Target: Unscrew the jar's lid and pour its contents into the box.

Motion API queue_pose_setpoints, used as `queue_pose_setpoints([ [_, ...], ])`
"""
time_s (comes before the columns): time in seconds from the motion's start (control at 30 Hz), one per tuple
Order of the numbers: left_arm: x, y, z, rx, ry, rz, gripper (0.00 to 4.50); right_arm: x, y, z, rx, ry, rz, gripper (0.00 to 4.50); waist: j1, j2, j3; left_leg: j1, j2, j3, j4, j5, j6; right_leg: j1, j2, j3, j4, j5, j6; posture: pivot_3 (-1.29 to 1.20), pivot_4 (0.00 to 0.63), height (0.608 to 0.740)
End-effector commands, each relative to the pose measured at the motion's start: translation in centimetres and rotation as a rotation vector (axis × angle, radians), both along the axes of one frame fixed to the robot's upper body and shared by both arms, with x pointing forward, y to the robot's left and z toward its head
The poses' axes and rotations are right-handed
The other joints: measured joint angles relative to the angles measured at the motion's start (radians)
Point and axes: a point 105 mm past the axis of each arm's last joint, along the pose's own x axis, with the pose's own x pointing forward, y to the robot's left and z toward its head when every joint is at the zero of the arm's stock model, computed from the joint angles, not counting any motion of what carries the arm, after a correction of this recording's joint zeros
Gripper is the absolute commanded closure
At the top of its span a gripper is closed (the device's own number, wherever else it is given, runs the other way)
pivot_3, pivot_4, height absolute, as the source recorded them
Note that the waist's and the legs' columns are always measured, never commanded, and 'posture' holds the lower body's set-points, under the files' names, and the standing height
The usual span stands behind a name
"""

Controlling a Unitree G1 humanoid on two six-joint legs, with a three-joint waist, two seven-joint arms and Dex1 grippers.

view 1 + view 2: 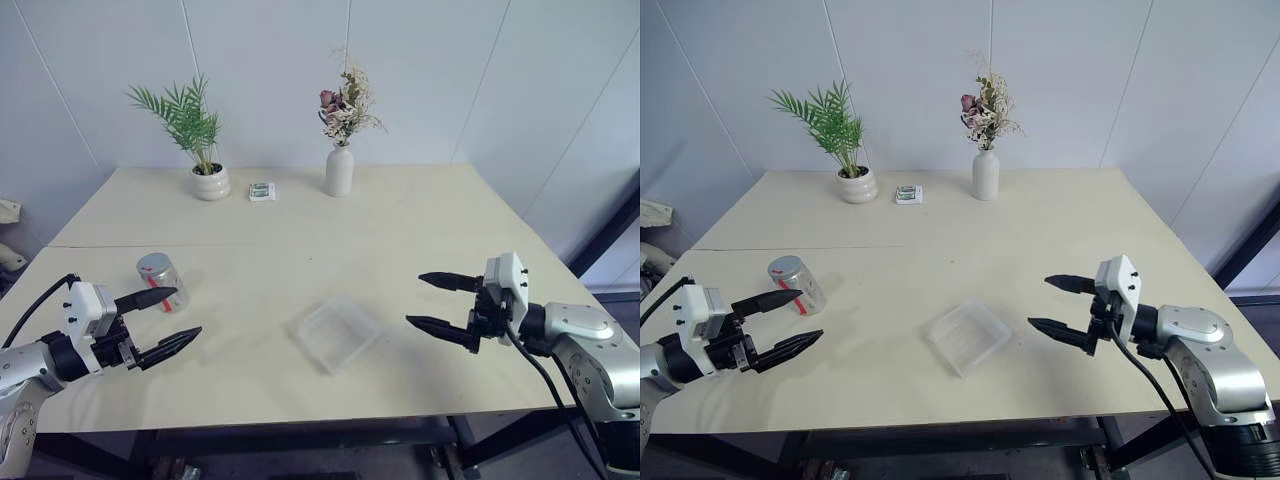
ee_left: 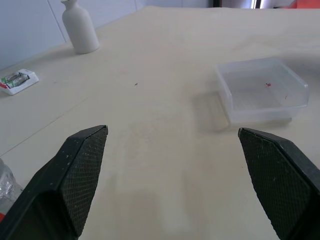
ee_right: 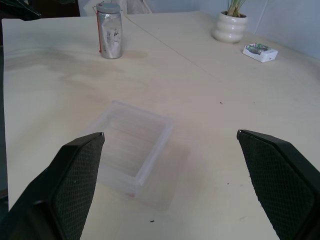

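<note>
Next, my left gripper grips the body (image 1: 170, 283) (image 2: 7, 192) of the jar, under its grey lid, so that the lid stays free to be unscrewed.
The jar (image 1: 162, 280) stands upright at the table's left, clear with a red mark on its side, and the grey lid (image 3: 108, 8) sits on top of it. Its contents cannot be made out through the wall. The box (image 1: 338, 333), shallow and of clear plastic, lies near the middle front of the table. My left gripper (image 1: 188, 311) hovers open just in front of the jar, apart from it and pointing toward the box. My right gripper (image 1: 414, 299) hangs open to the right of the box, facing it, with nothing between its fingers.
At the back of the table (image 1: 420, 220) stand a potted palm (image 1: 211, 182) and a white vase (image 1: 340, 170) of dried flowers, with a small patterned packet (image 1: 262, 191) between them. White wall panels rise behind. The table's front edge runs just below both grippers.
</note>
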Motion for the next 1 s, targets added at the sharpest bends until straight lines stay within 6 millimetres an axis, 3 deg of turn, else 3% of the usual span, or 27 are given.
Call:
queue_pose_setpoints([
  [0.03, -0.8, 0.2, 0.7, 0.017, -0.030, 0.011, 0.04, -0.3, 0.6, 0.9, -0.007, -0.060, 0.031, 0.00, -0.001, 0.000, 0.000, 0.000, 0.000, 0.000, 0.000, 0.000, 0.000, 0.000, 0.000, 0.000, 0.000, 0.000, 0.000, 0.00, 0.150, 0.740],
  [0.2, -1.6, 0.8, 0.2, 0.001, -0.017, 0.057, 0.04, -0.2, 1.3, 0.2, -0.011, -0.062, 0.053, 0.00, 0.000, 0.000, 0.000, 0.000, 0.000, 0.001, 0.000, 0.000, -0.001, 0.000, 0.000, 0.001, 0.000, 0.000, 0.000, 0.00, 0.150, 0.740],
  [0.37, -2.1, 4.5, -1.1, -0.177, -0.122, 0.472, 0.04, 0.5, 4.2, 1.6, 0.053, -0.104, 0.149, 0.00, -0.010, -0.001, 0.000, 0.001, 0.001, 0.003, 0.001, -0.001, 0.000, 0.000, 0.001, 0.004, 0.000, 0.003, 0.004, 0.00, 0.150, 0.740],
  [0.53, -0.9, 5.6, -2.6, -0.291, -0.181, 0.736, 0.04, 0.8, 7.2, 3.0, 0.103, -0.143, 0.234, 0.00, 0.002, -0.002, -0.001, 0.001, 0.002, 0.003, 0.005, -0.001, 0.000, 0.000, 0.003, 0.004, 0.001, 0.008, 0.008, 0.00, 0.150, 0.740],
  [0.77, 3.3, 5.1, -3.5, -0.364, -0.194, 0.791, 0.04, 1.6, 10.4, 4.7, 0.167, -0.190, 0.288, 0.00, 0.003, -0.004, -0.002, 0.000, 0.002, 0.004, 0.008, 0.001, 0.001, 0.001, 0.003, 0.005, -0.002, 0.011, 0.004, 0.00, 0.150, 0.740],
  [1.0, 5.7, 4.7, -3.5, -0.356, -0.198, 0.765, 0.04, 1.4, 11.2, 5.0, 0.185, -0.212, 0.306, 0.00, 0.001, -0.004, -0.002, -0.001, 0.002, 0.004, 0.005, 0.000, 0.001, -0.001, 0.004, 0.005, -0.001, 0.014, 0.010, 0.00, 0.150, 0.740],
])
